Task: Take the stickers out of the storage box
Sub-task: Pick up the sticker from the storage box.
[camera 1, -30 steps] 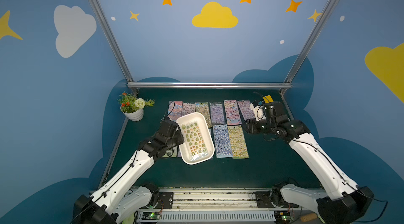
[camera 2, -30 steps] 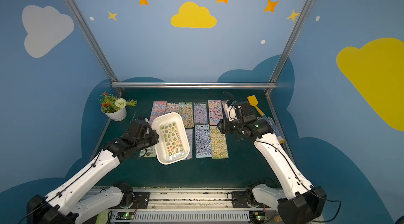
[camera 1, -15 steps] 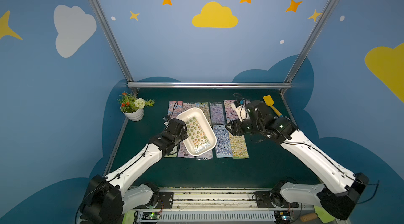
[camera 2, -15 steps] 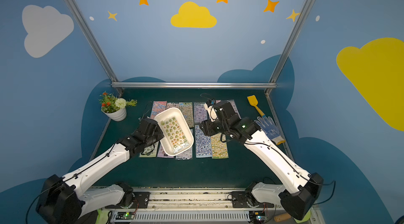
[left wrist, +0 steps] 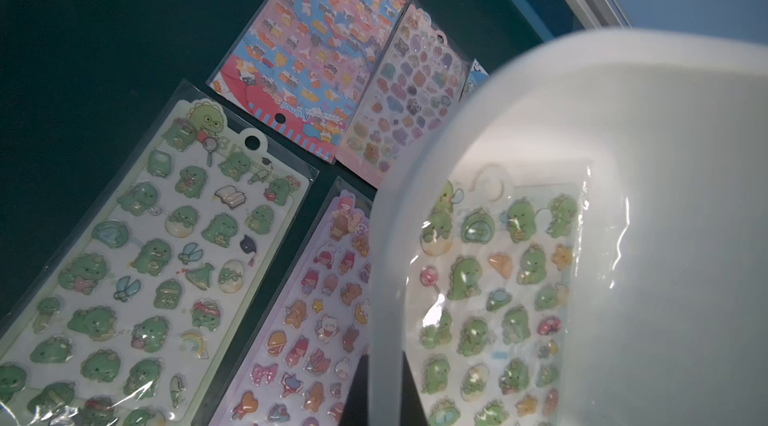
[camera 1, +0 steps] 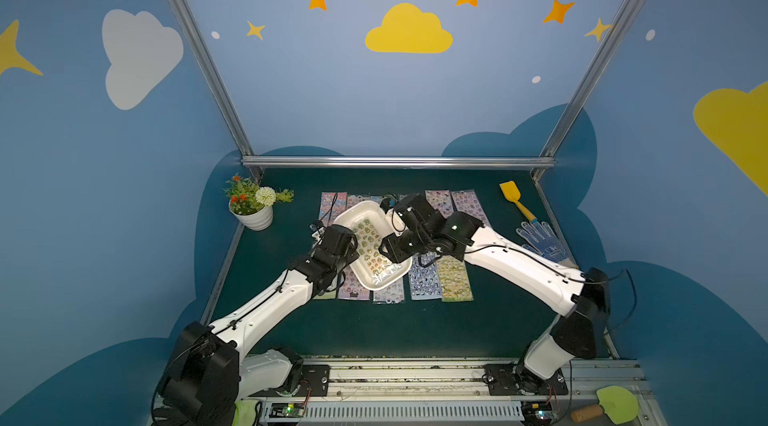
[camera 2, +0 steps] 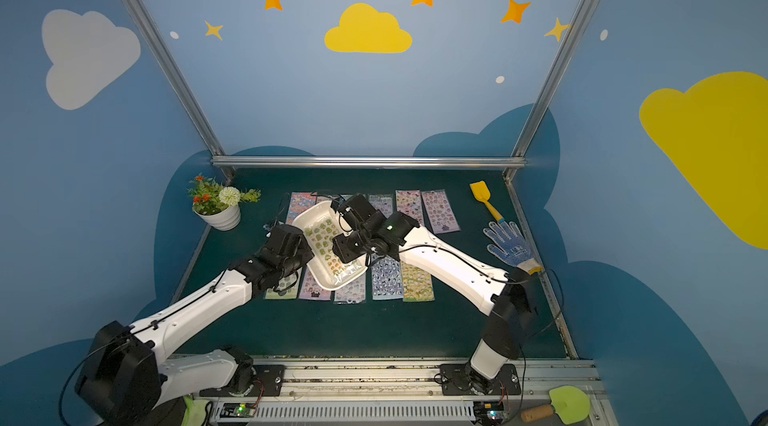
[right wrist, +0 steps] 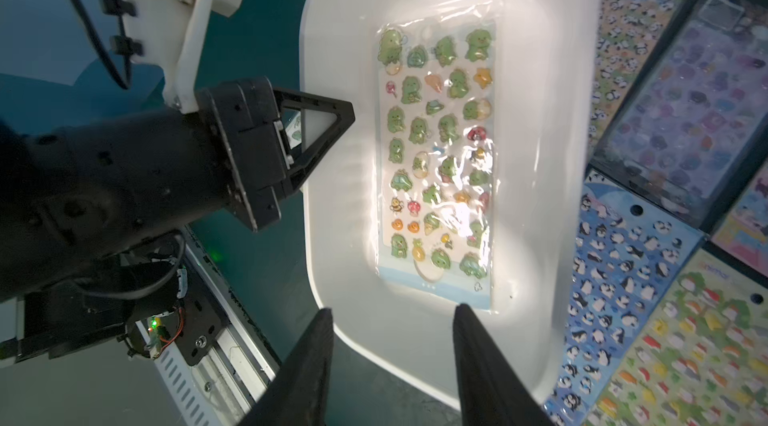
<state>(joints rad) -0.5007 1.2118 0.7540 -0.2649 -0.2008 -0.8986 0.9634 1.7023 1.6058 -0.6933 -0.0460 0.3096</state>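
Note:
My right gripper will reach in and pinch the sheet's long edge (right wrist: 492, 157) farthest from my left gripper, as the green dinosaur sheet lies flat on the box's bottom.
The white storage box (camera 1: 398, 275) (camera 2: 302, 218) hangs tilted above the table. My left gripper (camera 1: 352, 251) (camera 2: 308, 252) (left wrist: 384, 358) is shut on its long side rim (left wrist: 386, 278). One green dinosaur sheet of the stickers (camera 1: 369, 244) (camera 2: 322, 240) (left wrist: 498, 299) (right wrist: 436, 153) lies flat inside the box (right wrist: 540, 70). My right gripper (camera 1: 387, 253) (camera 2: 343, 251) (right wrist: 395, 307) hovers open over the box's end rim, with nothing between its fingers. Several other stickers (camera 1: 424, 278) (camera 2: 415, 282) (left wrist: 145, 270) (right wrist: 615, 278) lie in rows on the green table, partly hidden under the box.
A white flower pot (camera 1: 254, 216) stands at the back left. At the right edge lie a yellow spatula (camera 1: 515, 199) and a blue dotted glove (camera 1: 544, 241). A green trowel (camera 1: 615, 403) rests on the front rail.
My right arm has swung left from the far stickers to over the box, and its jaws have narrowed. My left arm has carried the box back and right, turning it.

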